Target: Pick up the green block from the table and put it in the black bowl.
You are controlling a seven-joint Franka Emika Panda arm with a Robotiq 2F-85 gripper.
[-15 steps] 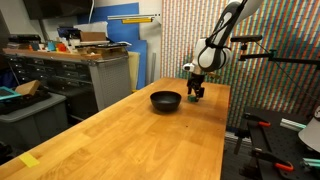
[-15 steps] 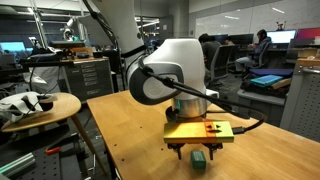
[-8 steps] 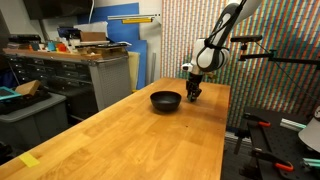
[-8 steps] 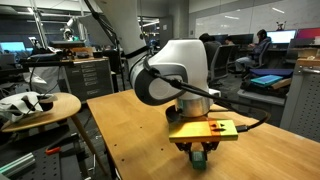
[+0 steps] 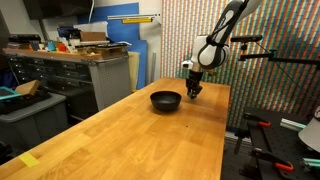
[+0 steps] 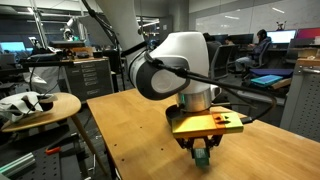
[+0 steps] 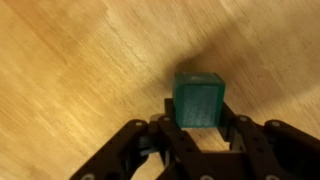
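Observation:
Next, I let go of the green block on the middle of the bottom inside the black bowl (image 5: 166, 102). The block is now down at the table.
My gripper (image 7: 198, 122) is shut on the small dark-green block (image 7: 198, 97), which fills the gap between the two black fingers (image 7: 160, 126) in the wrist view. In an exterior view the block (image 6: 203, 156) shows under the yellow-plated wrist, gripper (image 6: 203, 154) down at the light-wood table (image 6: 125, 120). I cannot tell whether the block still touches the wood. The black bowl (image 5: 166, 100) sits on the table (image 5: 130, 140) at its far end, just left of the gripper (image 5: 193, 93). Part of its dark inside is visible.
A grey workbench with drawers (image 5: 70, 75) stands beyond the table's left edge. A round stool with a white object (image 6: 35, 105) stands off the table. The table's right edge (image 5: 225, 130) runs close to the gripper, with clamps past it.
The jaws have gone from open around the block to shut on it. The wrist has shifted slightly; the bowl has not moved.

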